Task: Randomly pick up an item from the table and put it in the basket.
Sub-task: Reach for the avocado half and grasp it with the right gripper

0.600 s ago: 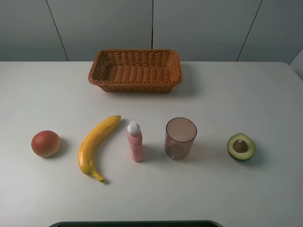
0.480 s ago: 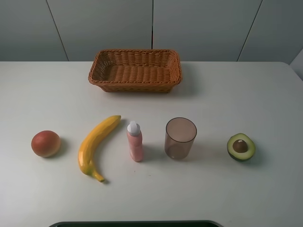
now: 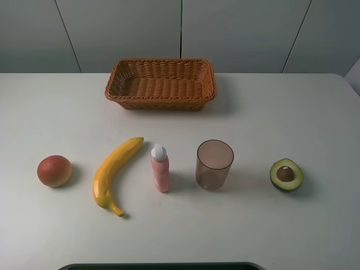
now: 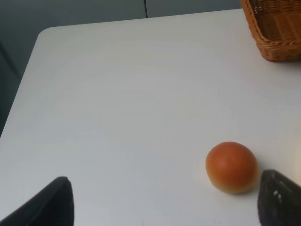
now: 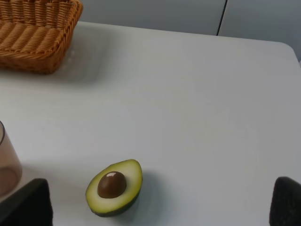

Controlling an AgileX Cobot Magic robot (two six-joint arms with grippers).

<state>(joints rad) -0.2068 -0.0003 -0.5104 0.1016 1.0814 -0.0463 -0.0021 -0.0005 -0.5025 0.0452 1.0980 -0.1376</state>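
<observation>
My right gripper needs to go to the avocado half next and close on its opposite sides, level with the brown pit [image 3: 286, 174] [image 5: 113, 185].
The avocado half [image 3: 286, 174] lies flesh up on the white table [image 3: 270, 112] at the right, with its brown pit showing. It also shows in the right wrist view [image 5: 114, 187]. The wicker basket [image 3: 161, 83] stands empty at the back middle. My right gripper [image 5: 157, 207] is open and empty, with its dark fingertips [image 5: 28, 205] wide apart, and the avocado lies just ahead between them, nearer one side. My left gripper [image 4: 162, 207] is open and empty near a round red-orange fruit [image 4: 231, 166]. Neither gripper shows in the exterior high view.
In a row at the front lie the red-orange fruit [image 3: 54, 170], a yellow banana [image 3: 114, 172], a pink bottle with a white cap [image 3: 160, 168] and a translucent brown cup [image 3: 214, 163]. The cup's edge [image 5: 7, 165] shows in the right wrist view.
</observation>
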